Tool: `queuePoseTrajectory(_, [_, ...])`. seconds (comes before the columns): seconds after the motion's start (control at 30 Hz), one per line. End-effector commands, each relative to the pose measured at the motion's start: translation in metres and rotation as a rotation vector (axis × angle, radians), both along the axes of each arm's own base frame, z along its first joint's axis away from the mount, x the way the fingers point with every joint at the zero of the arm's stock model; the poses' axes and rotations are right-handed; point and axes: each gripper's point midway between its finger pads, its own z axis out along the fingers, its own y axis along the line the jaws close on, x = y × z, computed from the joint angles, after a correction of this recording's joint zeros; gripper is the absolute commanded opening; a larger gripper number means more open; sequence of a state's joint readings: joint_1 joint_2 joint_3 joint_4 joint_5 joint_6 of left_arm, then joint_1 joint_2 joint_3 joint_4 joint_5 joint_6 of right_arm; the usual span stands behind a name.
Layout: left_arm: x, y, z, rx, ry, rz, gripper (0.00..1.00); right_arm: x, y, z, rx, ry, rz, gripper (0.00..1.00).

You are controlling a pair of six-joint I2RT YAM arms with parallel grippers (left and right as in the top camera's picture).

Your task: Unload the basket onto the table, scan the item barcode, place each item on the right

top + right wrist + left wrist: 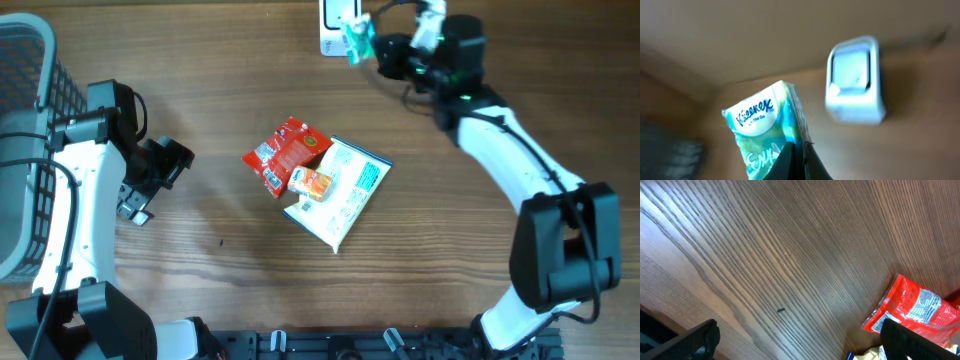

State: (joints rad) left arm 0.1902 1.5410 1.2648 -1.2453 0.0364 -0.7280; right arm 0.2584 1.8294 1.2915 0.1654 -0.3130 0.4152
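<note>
Next, my right gripper puts the Kleenex tissue pack down on bare wood (633, 107) near the far corner of the table.
My right gripper (385, 50) is at the table's far edge, shut on the edge of a teal and white Kleenex tissue pack (357, 40). In the right wrist view the pack (765, 130) is pinched by its side seam between the dark fingers of that gripper (801, 150), label facing the camera. The white barcode scanner (335, 22) stands just left of the pack; it is blurred (855, 85) in the wrist view, a short gap beyond the pack. My left gripper (165, 165) hangs open over bare wood (800, 342), holding nothing.
A red snack packet (285, 153), a small orange pack (312, 183) and a white and blue bag (350, 195) lie piled mid-table; the red packet (912, 307) lies by my left gripper's right finger. A grey basket (20, 150) stands at the left edge.
</note>
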Motion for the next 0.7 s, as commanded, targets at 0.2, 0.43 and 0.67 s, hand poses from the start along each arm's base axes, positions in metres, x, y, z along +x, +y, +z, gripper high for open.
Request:
queuePoseTrajectory(0.2, [0.0,-0.001,0.0,-0.008,-0.001,0.012,1.0,0.04,0.023,0.02,-0.869,-0.602,-0.301,0.05])
queuePoseTrajectory(0.43, [0.0,-0.001,0.0,-0.008,-0.001,0.012,1.0,0.059,0.035,-0.019,-1.1,-0.729,-0.245,0.05])
queuePoseTrajectory(0.67, [0.0,-0.001,0.0,-0.008,-0.001,0.012,1.0,0.09,0.041,-0.049,-1.194,-0.749,-0.223,0.05])
